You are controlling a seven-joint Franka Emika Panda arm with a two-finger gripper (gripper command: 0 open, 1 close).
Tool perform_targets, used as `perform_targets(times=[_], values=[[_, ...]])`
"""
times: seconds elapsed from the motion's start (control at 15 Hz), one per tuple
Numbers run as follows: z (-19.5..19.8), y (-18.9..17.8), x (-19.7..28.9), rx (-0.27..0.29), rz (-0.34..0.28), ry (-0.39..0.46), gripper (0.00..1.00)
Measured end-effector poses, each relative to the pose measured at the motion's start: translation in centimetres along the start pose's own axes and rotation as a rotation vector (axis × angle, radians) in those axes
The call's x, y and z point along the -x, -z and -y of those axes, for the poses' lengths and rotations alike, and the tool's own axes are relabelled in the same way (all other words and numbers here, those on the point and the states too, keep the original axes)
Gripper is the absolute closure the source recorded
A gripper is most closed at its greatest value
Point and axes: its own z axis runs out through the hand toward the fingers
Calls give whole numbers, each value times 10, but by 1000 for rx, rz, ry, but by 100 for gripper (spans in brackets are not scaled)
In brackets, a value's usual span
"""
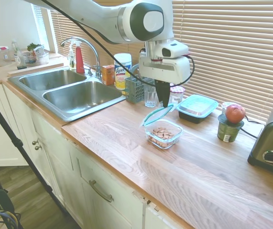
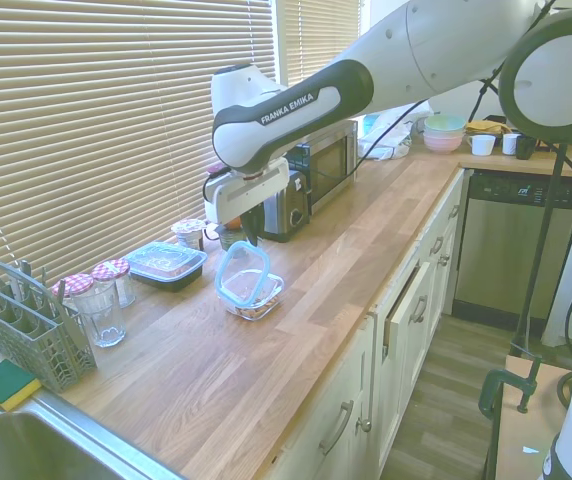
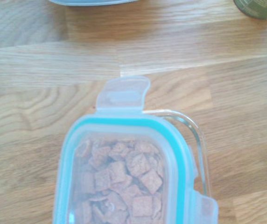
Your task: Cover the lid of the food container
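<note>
My gripper should set the lid down flat and let go of it on the glass rim of the food container (image 1: 164,128) (image 3: 133,190), over the brown pieces.
The food container (image 1: 163,134) is a small clear square box with brown pieces inside, standing on the wooden counter. The lid (image 1: 157,115), clear with a teal rim and snap tabs, hangs tilted just above it, its low edge towards the sink and its high edge at my gripper (image 1: 164,103). The dark fingers are shut on that high edge. In the second exterior view the lid (image 2: 243,272) leans over the container (image 2: 255,299) below my gripper (image 2: 251,238). In the wrist view the lid (image 3: 124,177) covers most of the container, whose glass rim (image 3: 193,130) shows to one side.
A black tray with a teal lid (image 1: 196,107) sits just behind the container. A can (image 1: 229,130) with an apple (image 1: 235,113) on top and a toaster (image 1: 272,143) stand to the right. A glass (image 1: 151,95), a cutlery caddy (image 1: 134,88) and the sink (image 1: 74,93) lie to the left.
</note>
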Motion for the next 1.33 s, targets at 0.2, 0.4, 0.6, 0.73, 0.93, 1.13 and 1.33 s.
perform_targets(times=[0.2,0.4,0.6,0.73,0.93,1.13,1.33], values=[[-13,-12,-10,-10,14,-1,100],[-19,-22,-15,-8,27,-2,100],[-21,-35,-19,-3,34,-5,100],[-22,-43,-23,-2,40,-11,100],[-27,-56,-29,0,52,-15,100],[-28,-70,-33,2,60,-15,100],[-27,-80,-34,6,65,-14,100]])
